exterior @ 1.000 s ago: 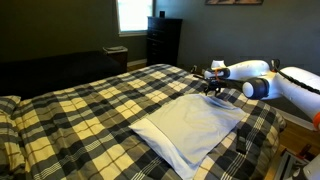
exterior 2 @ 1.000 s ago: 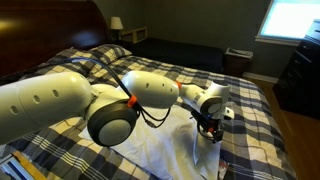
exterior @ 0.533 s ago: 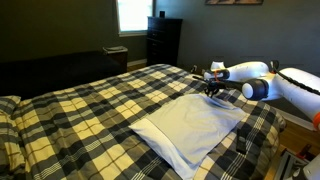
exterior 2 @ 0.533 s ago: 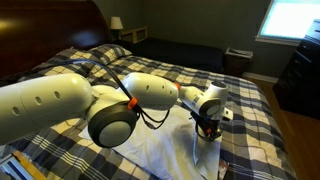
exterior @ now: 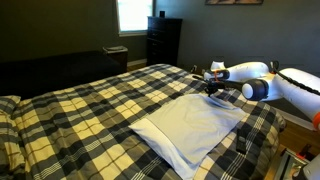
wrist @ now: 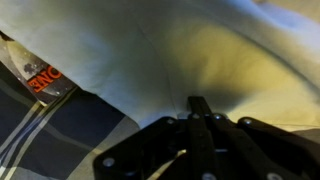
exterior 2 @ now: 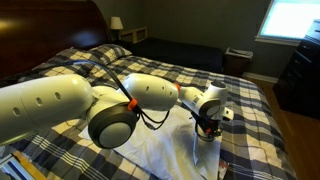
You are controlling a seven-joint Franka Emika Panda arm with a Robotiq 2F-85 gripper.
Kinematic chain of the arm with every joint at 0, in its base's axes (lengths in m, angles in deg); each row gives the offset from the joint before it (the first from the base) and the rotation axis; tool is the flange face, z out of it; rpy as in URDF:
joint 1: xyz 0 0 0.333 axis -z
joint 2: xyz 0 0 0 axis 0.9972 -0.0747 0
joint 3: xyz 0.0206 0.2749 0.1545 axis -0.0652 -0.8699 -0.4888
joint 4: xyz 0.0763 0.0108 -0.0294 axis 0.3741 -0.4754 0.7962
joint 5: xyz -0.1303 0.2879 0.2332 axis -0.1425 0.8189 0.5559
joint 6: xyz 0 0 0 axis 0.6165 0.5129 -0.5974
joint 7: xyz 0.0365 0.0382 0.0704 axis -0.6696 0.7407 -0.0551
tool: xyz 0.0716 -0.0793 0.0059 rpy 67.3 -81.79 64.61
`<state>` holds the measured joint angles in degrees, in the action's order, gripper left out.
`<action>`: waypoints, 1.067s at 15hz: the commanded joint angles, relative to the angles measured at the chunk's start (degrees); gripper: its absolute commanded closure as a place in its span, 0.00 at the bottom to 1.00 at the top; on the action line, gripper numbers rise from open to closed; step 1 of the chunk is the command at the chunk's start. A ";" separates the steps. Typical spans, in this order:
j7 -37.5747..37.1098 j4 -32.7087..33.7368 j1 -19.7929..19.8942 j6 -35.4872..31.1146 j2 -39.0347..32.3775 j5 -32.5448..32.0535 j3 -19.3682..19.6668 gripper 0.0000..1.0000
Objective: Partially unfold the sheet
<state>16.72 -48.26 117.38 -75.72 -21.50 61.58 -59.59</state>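
Note:
The closed fingers of my gripper press into the flat side of the sheet, in from its edge, so I need to open them, move toward the plaid and pinch the sheet's border (wrist: 138, 118).
The sheet (exterior: 190, 125) (exterior 2: 178, 152) is a pale folded rectangle lying on the plaid bed near its edge, also seen in the exterior view from behind the arm. My gripper (exterior: 212, 90) is down at the sheet's far corner, its wrist pointing at the cloth (exterior 2: 208, 132). In the wrist view the white cloth (wrist: 150, 50) fills the upper and right part of the frame. There the gripper (wrist: 200, 102) has its two dark fingers pressed together, their tips buried in a dimple of the cloth. The pinched spot itself is hidden by the fingers.
The yellow, black and white plaid bedspread (exterior: 90, 110) covers the whole bed. A dark dresser (exterior: 163, 40) stands beside the window at the back. A lamp (exterior 2: 117, 22) sits by the headboard. A red-lettered label (wrist: 45, 78) shows beside the sheet's edge.
The gripper's fingers have come together on the cloth at the sheet's corner. The arm has stayed in place and the sheet lies as before.

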 commanded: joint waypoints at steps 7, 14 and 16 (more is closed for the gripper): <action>-1.25 3.79 0.95 -2.18 -2.76 0.53 -0.43 0.60; -1.93 4.10 0.79 -2.78 -3.68 0.65 -0.50 0.21; -2.11 4.15 0.73 -3.24 -3.90 0.59 -0.46 0.47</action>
<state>15.51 -47.29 117.81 -77.60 -22.77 61.58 -59.61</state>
